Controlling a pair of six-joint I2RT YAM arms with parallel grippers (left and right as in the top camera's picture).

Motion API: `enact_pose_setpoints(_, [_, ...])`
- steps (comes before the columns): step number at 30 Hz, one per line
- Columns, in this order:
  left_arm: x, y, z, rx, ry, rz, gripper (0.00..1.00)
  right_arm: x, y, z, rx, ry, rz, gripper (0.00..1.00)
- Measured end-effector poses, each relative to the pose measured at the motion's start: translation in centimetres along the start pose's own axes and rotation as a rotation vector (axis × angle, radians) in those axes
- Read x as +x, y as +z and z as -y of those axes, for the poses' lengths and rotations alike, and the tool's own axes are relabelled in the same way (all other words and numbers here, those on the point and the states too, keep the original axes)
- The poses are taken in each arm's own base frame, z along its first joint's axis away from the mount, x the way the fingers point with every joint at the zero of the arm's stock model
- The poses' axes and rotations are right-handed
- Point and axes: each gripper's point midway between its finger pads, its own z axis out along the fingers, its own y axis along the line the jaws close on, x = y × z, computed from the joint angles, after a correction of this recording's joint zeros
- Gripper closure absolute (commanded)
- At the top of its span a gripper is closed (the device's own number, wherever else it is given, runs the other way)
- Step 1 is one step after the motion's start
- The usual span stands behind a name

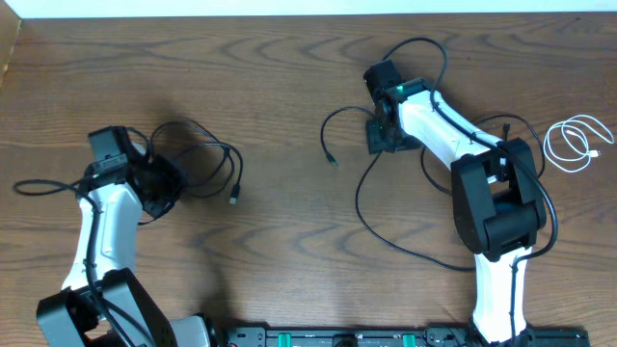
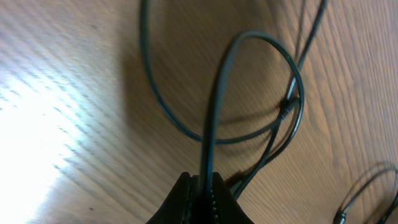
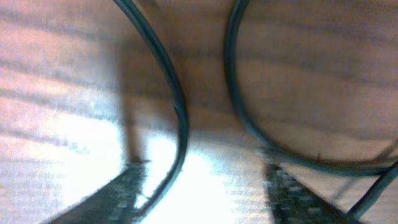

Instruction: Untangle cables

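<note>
The second black cable's crossing part is outside my right gripper's open fingers; next I shift over, closing on it and the inner piece of cable (image 3: 181,121) together.
A black cable (image 1: 202,154) lies looped at the left of the table. My left gripper (image 1: 159,183) is shut on a strand of it; in the left wrist view the cable (image 2: 214,112) runs up out of the closed jaws (image 2: 205,186) into a loop. A second black cable (image 1: 362,193) curves across the middle of the table. My right gripper (image 1: 388,135) is low over it and open; in the right wrist view a strand (image 3: 177,118) passes between the spread fingers (image 3: 205,186). A white cable (image 1: 576,145) lies coiled at the far right.
The wooden table's far edge (image 1: 308,13) runs along the top. The arm bases and a black rail (image 1: 337,337) stand at the front edge. Black wires attached to the right arm (image 1: 424,58) loop near its wrist.
</note>
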Motion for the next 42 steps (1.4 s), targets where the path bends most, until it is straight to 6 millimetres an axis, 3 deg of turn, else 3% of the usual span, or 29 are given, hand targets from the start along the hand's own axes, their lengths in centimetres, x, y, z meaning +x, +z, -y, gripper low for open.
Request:
enact_pose_setpoints(2, [0.3, 0.1, 0.4, 0.006, 0.019, -0.008, 0.92, 0.9, -0.1, 0.1, 0.002, -0.012, -0.036, 0.02])
enact_pose_setpoints(6, [0.5, 0.2, 0.6, 0.011, 0.026, -0.014, 0.92, 3.5, -0.5, 0.8, 0.018, -0.037, -0.144, 0.01])
enact_pose_setpoints(9, [0.5, 0.2, 0.6, 0.012, 0.026, -0.013, 0.92, 4.4, -0.6, 1.4, 0.027, -0.031, -0.185, 0.01])
enact_pose_setpoints(18, [0.5, 0.2, 0.6, 0.012, 0.026, -0.014, 0.92, 5.0, -1.1, 1.9, 0.036, -0.021, -0.220, 0.01])
enact_pose_setpoints(20, [0.5, 0.1, 0.7, 0.014, 0.026, -0.015, 0.92, 5.3, -2.3, 2.1, 0.045, -0.023, -0.252, 0.01])
enact_pose_setpoints(24, [0.6, 0.1, 0.7, 0.015, 0.026, -0.016, 0.93, 3.6, -5.1, 2.5, 0.068, -0.022, -0.223, 0.01])
enact_pose_setpoints(28, [0.5, 0.1, 0.7, 0.015, 0.026, -0.015, 0.92, 3.7, -6.5, 3.7, 0.136, 0.012, -0.220, 0.01])
enact_pose_setpoints(31, [0.6, 0.1, 0.7, 0.015, 0.026, -0.016, 0.92, 4.3, -6.2, 4.8, 0.187, 0.060, -0.235, 0.01])
enact_pose_setpoints(36, [0.5, 0.1, 0.7, 0.015, 0.026, -0.015, 0.92, 5.6, -3.7, 5.8, 0.167, 0.141, -0.273, 0.01])
enact_pose_setpoints(40, [0.5, 0.1, 0.7, 0.015, 0.026, -0.015, 0.91, 6.9, -1.5, 4.4, 0.056, 0.141, -0.308, 0.02])
enact_pose_setpoints(42, [0.6, 0.1, 0.7, 0.016, 0.026, -0.017, 0.92, 7.3, -0.9, 3.0, -0.033, 0.107, -0.321, 0.11])
